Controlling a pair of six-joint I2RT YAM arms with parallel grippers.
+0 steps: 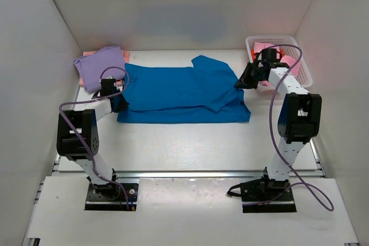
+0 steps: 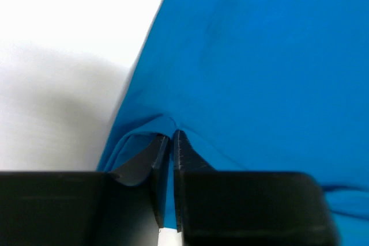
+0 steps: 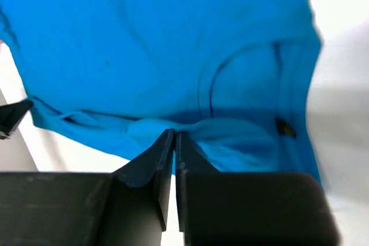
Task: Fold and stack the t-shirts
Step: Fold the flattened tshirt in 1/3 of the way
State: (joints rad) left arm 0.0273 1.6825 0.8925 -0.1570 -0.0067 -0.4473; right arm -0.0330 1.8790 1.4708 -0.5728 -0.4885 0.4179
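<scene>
I will press down on the t-shirt's front flap (image 1: 228, 112) with my closed right gripper and help my left gripper pull the blue t-shirt back toward my base, because it lies too close to the back wall.
A bright blue t-shirt (image 1: 179, 93) lies spread across the middle of the table, partly folded, one sleeve on top at the right. My left gripper (image 1: 118, 101) is shut on its left edge; in the left wrist view the jaws (image 2: 172, 136) pinch a fold of blue cloth (image 2: 259, 67). My right gripper (image 1: 241, 80) is shut on the shirt's right edge near the collar, and the right wrist view shows blue cloth (image 3: 144, 44) bunched at the fingertips (image 3: 174, 135). A folded lavender t-shirt (image 1: 101, 64) lies at the back left on a salmon one (image 1: 125, 55).
A white mesh basket (image 1: 288, 56) with pink and orange cloth stands at the back right, just behind my right arm. White walls close the table on the left, back and right. Bare table surface (image 1: 184, 142) lies in front of the blue shirt.
</scene>
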